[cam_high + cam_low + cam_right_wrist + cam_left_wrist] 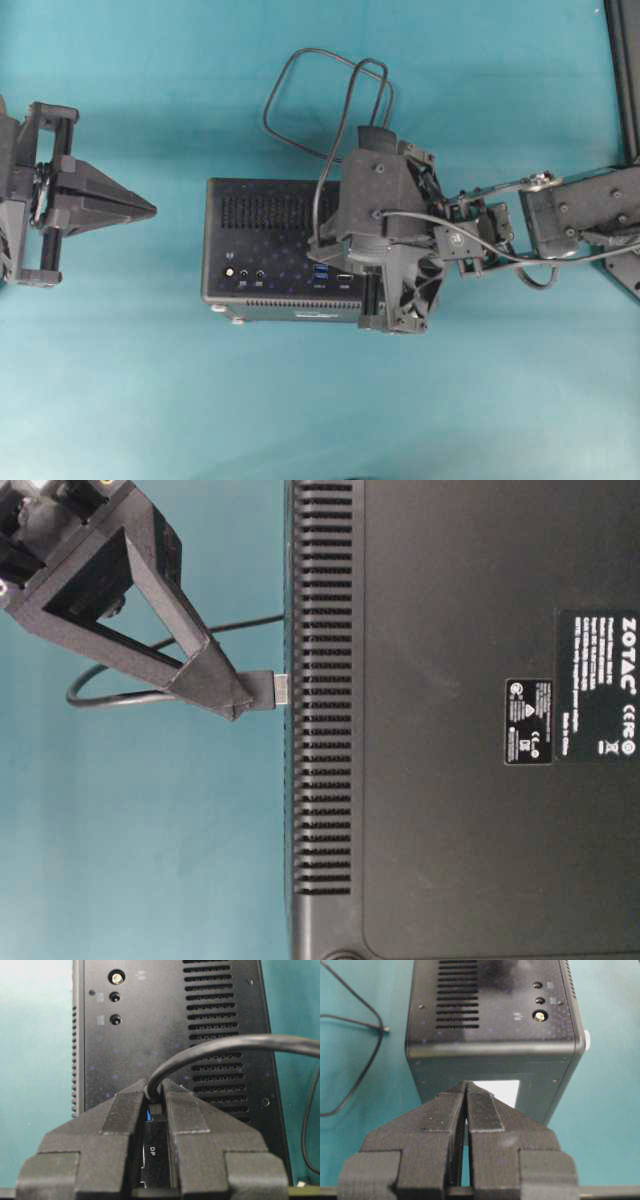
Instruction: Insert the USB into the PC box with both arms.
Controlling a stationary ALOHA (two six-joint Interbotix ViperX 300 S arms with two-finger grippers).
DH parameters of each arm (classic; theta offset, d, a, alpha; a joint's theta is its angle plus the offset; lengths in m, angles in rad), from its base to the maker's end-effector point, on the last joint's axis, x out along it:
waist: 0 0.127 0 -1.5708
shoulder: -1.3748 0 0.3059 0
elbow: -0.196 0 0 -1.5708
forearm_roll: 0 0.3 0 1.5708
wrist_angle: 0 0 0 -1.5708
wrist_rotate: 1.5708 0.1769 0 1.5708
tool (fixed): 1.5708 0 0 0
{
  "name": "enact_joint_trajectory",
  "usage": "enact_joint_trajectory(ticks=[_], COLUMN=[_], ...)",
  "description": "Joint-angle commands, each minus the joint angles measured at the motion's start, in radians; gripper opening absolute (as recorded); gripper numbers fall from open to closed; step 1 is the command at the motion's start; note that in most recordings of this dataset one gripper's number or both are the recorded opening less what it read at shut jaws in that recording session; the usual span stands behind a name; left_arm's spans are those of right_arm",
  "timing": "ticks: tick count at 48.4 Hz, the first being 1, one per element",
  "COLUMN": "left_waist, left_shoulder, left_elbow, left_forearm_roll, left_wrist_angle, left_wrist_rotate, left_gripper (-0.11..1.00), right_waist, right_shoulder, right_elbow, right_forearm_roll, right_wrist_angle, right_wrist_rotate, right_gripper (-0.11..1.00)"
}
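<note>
The USB plug's metal end still shows above the PC box; my right gripper should open, grip the plug higher [156, 1108], near the cable, and push down.
The PC box [260, 215] lies in the middle of the teal table, its port face up, with blue ports [320, 272]. My right gripper [325, 255] is over that face, shut on the USB plug [156, 1096], just above a blue port [148, 1114]. In the table-level view the plug's metal end [280, 688] sits right at the box's face [320, 730]; I cannot tell whether it has entered. The USB cable [320, 100] loops away behind the box. My left gripper [150, 210] is shut and empty, pointing at the box's left end [490, 1055], a short gap away.
The cable's free end with a small metal tip [386, 1029] lies on the teal cloth left of the box in the left wrist view. A black frame [625, 70] runs along the far right edge.
</note>
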Motion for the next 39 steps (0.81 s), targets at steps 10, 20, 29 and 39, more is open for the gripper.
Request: enact_joint_trajectory(ticks=[10,20,29,39], left_waist=[-0.002,-0.002,-0.002,0.000], left_shoulder=[-0.002,-0.002,-0.002,-0.002], left_elbow=[-0.028,-0.028,-0.028,-0.028], left_forearm_roll=[0.002,0.003,0.003,0.003], left_wrist_angle=[-0.005,-0.005,-0.005,-0.005], left_wrist_rotate=[-0.003,-0.002,-0.003,-0.003], left_gripper=[0.00,0.01,0.01,0.01], right_waist=[0.018,0.018,0.014,0.009], right_shoulder=[-0.011,-0.011,-0.014,-0.034], right_elbow=[0.006,0.008,0.002,-0.009], right_forearm_roll=[-0.002,-0.003,-0.005,-0.026], right_wrist_angle=[-0.020,-0.040,-0.040,-0.037], right_wrist_rotate=[0.015,0.015,0.015,0.014], right_gripper=[0.13,0.31,0.60,0.64])
